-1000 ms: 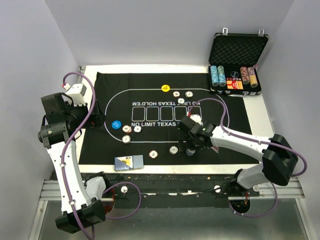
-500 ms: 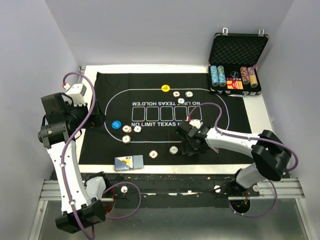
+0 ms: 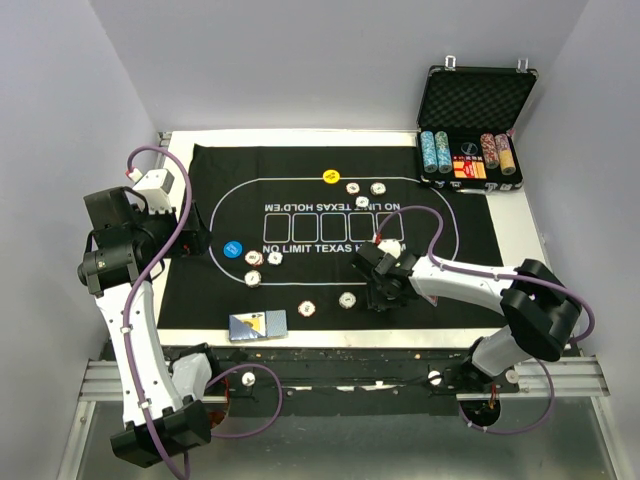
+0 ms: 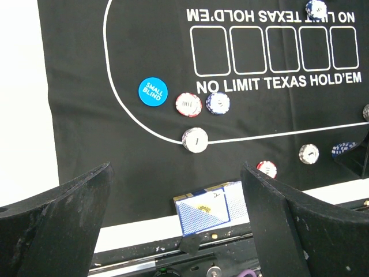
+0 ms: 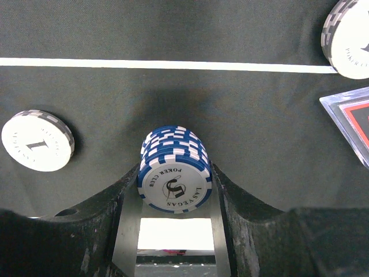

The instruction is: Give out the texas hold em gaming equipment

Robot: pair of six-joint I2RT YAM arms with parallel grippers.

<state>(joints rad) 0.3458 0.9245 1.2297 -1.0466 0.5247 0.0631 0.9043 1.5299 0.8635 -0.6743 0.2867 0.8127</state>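
The robot's right gripper will set the blue striped chips down between the mat's lettering and the white line's curve (image 3: 432,253).
My right gripper (image 3: 385,290) (image 5: 174,199) is shut on a short stack of blue striped poker chips (image 5: 174,173), low over the black mat's near right part. A white chip (image 5: 37,140) lies to its left, and another white chip (image 5: 349,37) and the dark red triangular marker (image 5: 353,112) to its right. My left gripper (image 3: 195,238) (image 4: 179,231) is open and empty, held high over the mat's left side. Below it lie the blue-backed cards (image 4: 216,208) (image 3: 258,325), the blue button (image 4: 153,92), and red (image 4: 188,104), blue (image 4: 218,103) and white (image 4: 195,139) chips. The yellow button (image 3: 331,176) lies at the far side.
The open black foam-lined case (image 3: 478,95) stands at the back right with rows of chips in it. More chips lie near the mat's lettering (image 3: 365,188). The cards overhang the mat's near edge onto the white table border (image 3: 330,338).
My right arm has swung a little left and its gripper has settled lower over the mat with the blue chips. The left arm has not moved.
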